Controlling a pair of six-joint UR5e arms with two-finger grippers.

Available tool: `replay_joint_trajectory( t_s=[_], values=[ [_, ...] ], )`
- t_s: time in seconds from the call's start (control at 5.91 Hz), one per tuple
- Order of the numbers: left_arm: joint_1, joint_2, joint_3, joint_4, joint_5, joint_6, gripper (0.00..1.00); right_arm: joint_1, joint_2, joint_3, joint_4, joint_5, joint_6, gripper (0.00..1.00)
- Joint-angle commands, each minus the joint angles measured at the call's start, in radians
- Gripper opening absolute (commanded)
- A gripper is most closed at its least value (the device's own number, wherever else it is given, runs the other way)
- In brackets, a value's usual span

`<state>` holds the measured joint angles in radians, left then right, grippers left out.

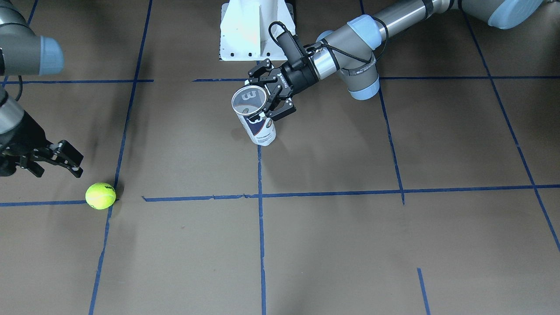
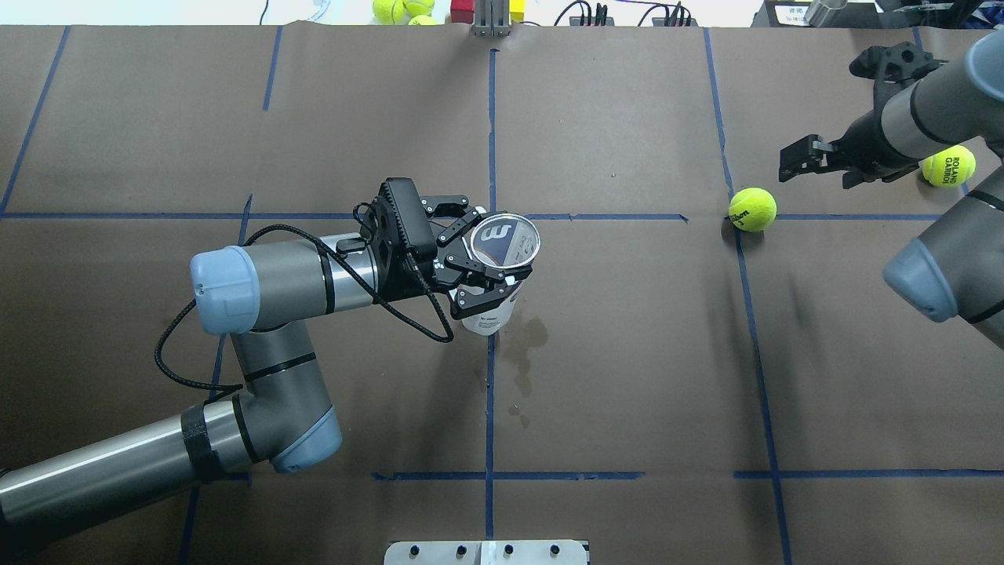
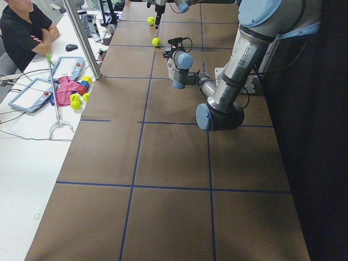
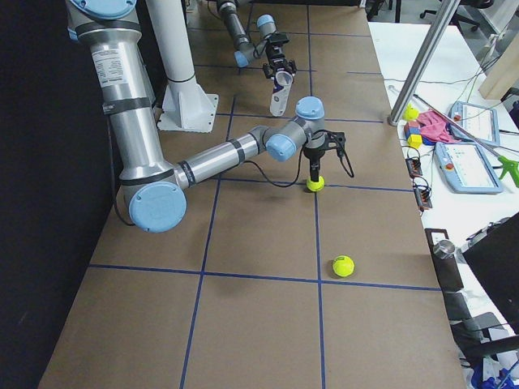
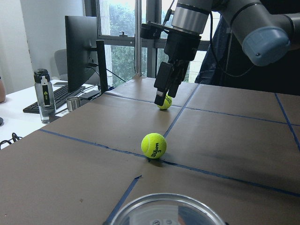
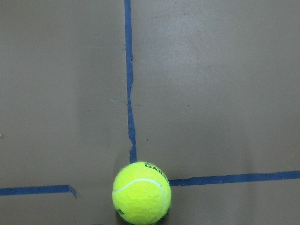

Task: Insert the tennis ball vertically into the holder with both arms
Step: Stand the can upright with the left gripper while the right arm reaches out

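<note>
The robot's right gripper needs to close on the opposite sides of the tennis ball (image 1: pixel 100 194) (image 6: pixel 141 193) lying on the blue tape crossing.
The tennis ball (image 2: pixel 752 209) lies on a blue tape crossing on the right side of the table; it also shows in the front view (image 1: pixel 100 195), the left wrist view (image 5: pixel 153 145) and at the bottom of the right wrist view (image 6: pixel 141 192). My right gripper (image 2: pixel 816 169) hangs open and empty just above and beside it, fingers pointing down (image 1: pixel 59 171). My left gripper (image 2: pixel 490 251) is shut on the holder (image 2: pixel 502 239), a clear can with a navy-and-white label. It holds the can roughly upright, mouth up, near the table's middle (image 1: pixel 256 118). The can's rim (image 5: pixel 164 208) shows at the bottom of the left wrist view.
A second yellow-green ball (image 2: pixel 948 165) lies further right, under my right arm. The white pedestal base (image 1: pixel 256 30) stands behind the can. Spare balls and coloured blocks (image 2: pixel 400 9) sit at the far edge. A dark stain (image 2: pixel 522 345) marks the paper.
</note>
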<state>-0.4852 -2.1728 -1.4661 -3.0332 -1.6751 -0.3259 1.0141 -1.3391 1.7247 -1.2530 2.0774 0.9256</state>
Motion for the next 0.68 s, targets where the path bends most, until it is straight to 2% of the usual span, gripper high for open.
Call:
replay_joint_trajectory(
  t_s=[0.0,0.51],
  values=[
    [0.013,0.001,0.057,-0.094,0.002,0.001,0.68,-0.017,0.023,-0.025,-0.005,-0.010,0.002,1.00],
    [0.023,-0.005,0.084,-0.156,0.002,0.001,0.72,-0.017,0.034,-0.031,-0.006,-0.010,0.004,1.00]
  ],
)
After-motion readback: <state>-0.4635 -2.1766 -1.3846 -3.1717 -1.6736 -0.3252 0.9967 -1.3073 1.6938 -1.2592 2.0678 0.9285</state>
